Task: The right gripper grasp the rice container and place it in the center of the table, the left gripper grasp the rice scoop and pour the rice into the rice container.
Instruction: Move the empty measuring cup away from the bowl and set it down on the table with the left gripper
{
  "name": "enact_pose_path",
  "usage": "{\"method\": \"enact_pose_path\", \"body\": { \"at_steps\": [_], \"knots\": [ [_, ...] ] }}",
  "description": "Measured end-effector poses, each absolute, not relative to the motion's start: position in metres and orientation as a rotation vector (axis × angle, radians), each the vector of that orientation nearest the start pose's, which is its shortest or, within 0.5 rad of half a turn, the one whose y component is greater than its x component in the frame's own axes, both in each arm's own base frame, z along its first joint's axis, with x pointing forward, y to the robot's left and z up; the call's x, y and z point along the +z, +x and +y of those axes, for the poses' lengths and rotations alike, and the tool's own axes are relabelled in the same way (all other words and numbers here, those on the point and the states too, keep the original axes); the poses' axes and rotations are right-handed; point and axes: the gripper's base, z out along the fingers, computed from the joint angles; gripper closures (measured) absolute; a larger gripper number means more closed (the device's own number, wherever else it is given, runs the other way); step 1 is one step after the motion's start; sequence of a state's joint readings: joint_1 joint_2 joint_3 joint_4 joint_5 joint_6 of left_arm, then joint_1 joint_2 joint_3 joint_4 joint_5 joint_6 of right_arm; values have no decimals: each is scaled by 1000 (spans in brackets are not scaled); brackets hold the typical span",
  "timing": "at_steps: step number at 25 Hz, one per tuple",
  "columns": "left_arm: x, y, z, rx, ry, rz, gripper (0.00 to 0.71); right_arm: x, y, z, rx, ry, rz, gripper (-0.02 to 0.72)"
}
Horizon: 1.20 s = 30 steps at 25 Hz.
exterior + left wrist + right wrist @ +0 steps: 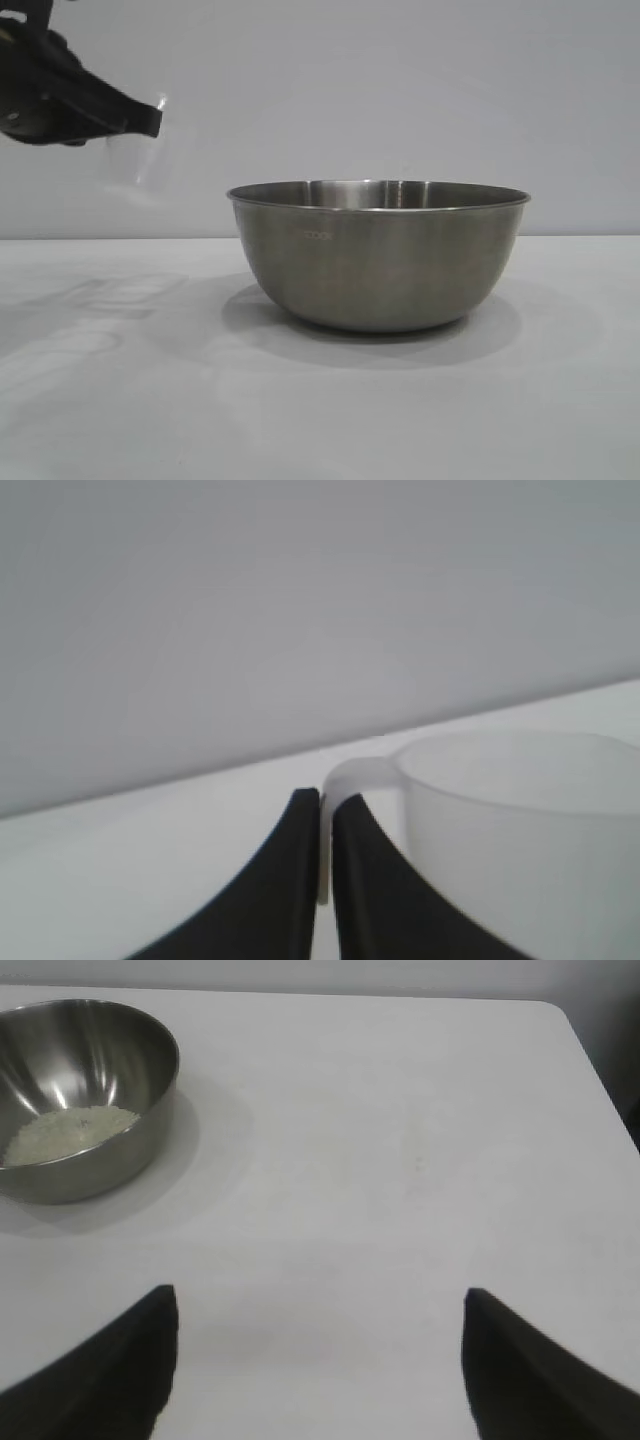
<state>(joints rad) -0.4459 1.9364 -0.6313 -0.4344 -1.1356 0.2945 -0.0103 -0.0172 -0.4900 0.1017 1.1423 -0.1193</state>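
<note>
Next, I release the clear rice scoop from my left gripper on the bare white table [156, 300] close beside the rice container. The scoop is now held high, away from the bowl.
The rice container [378, 252], a wide steel bowl, stands on the white table [120, 400] near the middle. In the right wrist view the bowl [120, 1120] holds a small heap of off-white rice [70, 1132]. My left gripper [150, 118] is high at the upper left, away from the bowl, shut on the handle of the clear rice scoop [135, 155]. In the left wrist view the gripper [326, 810] pinches the handle and the scoop's cup [520, 820] looks empty. My right gripper [318, 1305] is open and empty above bare table, apart from the bowl.
The table's far edge and rounded corner [560, 1015] show in the right wrist view. A plain grey wall [400, 90] stands behind the table.
</note>
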Motion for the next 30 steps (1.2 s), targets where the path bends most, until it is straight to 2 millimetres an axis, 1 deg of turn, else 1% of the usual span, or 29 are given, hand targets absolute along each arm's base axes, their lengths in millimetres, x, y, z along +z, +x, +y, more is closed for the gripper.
{"method": "enact_pose_path", "body": {
  "at_steps": [5, 9, 22, 27, 28, 29, 30],
  "knots": [
    [105, 310, -113, 56, 202, 1752, 710, 268, -10, 9, 46, -125, 2111, 178],
    [93, 310, -112, 31, 170, 1791, 710, 268, -10, 9, 46, -125, 2111, 178],
    [69, 308, -111, 22, 142, 1825, 710, 268, -10, 9, 46, -125, 2111, 178],
    [69, 308, -111, 18, 137, 1825, 710, 268, -10, 9, 46, -125, 2111, 178],
    [69, 308, -111, 18, 137, 1827, 662, 268, -10, 9, 46, -125, 2111, 178],
    [68, 308, -111, 18, 138, 1834, 662, 268, -10, 9, 46, -125, 2111, 178],
    [67, 307, -111, 18, 139, 1843, 616, 268, -10, 9, 46, -125, 2111, 178]
  ]
}}
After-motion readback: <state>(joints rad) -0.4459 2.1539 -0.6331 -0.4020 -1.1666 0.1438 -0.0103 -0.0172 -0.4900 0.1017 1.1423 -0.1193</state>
